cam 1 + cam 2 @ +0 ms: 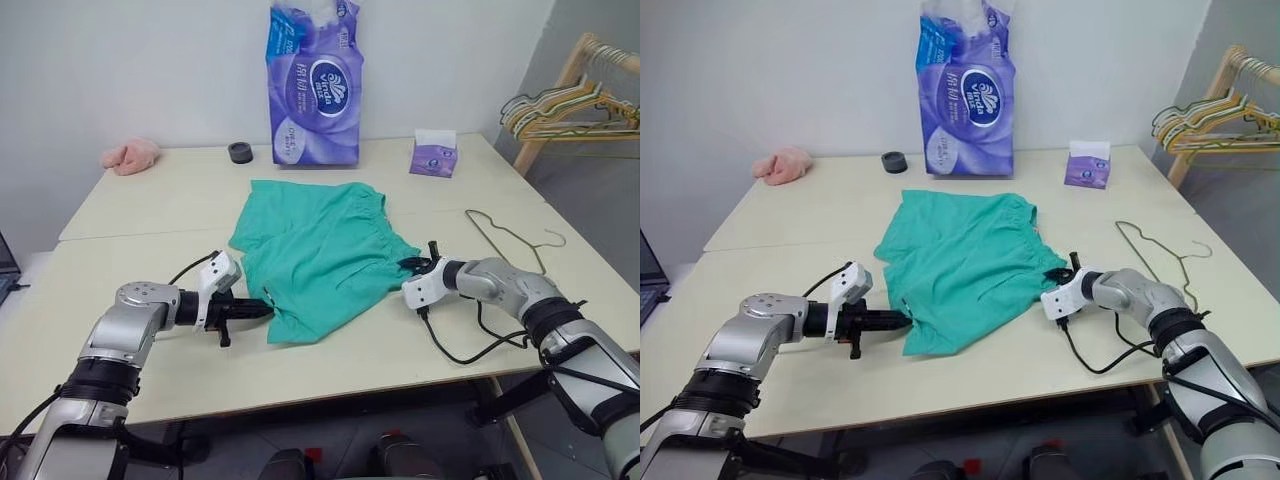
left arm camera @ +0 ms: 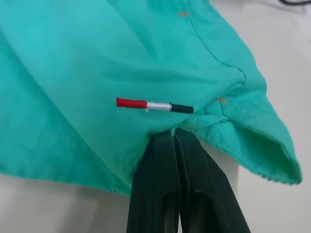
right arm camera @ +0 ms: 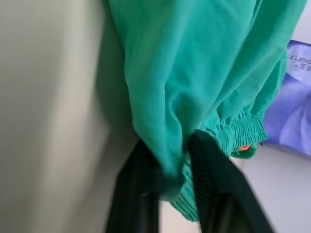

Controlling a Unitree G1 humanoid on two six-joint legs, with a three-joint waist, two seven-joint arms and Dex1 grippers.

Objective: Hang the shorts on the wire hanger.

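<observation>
I need to let go of the edge of the shorts' waistband with my right gripper on the bare tabletop (image 1: 421, 361), near the front edge of the table.
The teal-green shorts (image 1: 320, 250) lie flat in the middle of the table, waistband toward the right. My left gripper (image 1: 262, 311) is shut on the near leg hem; in the left wrist view its fingers (image 2: 160, 160) pinch the cloth just under a small red, white and black stitched bar (image 2: 154, 105). My right gripper (image 1: 413, 265) is shut on the right edge of the shorts, and the right wrist view shows the gathered waistband (image 3: 238, 133) bunched between its fingers (image 3: 209, 165). The wire hanger (image 1: 510, 237) lies flat on the table to the right of the shorts, beyond my right arm.
A tall purple tissue pack (image 1: 315, 85) stands at the back, with a black roll (image 1: 240, 152) and a pink cloth lump (image 1: 130, 155) to its left and a small purple box (image 1: 435, 153) to its right. A wooden rack of hangers (image 1: 570, 100) stands off the table's right.
</observation>
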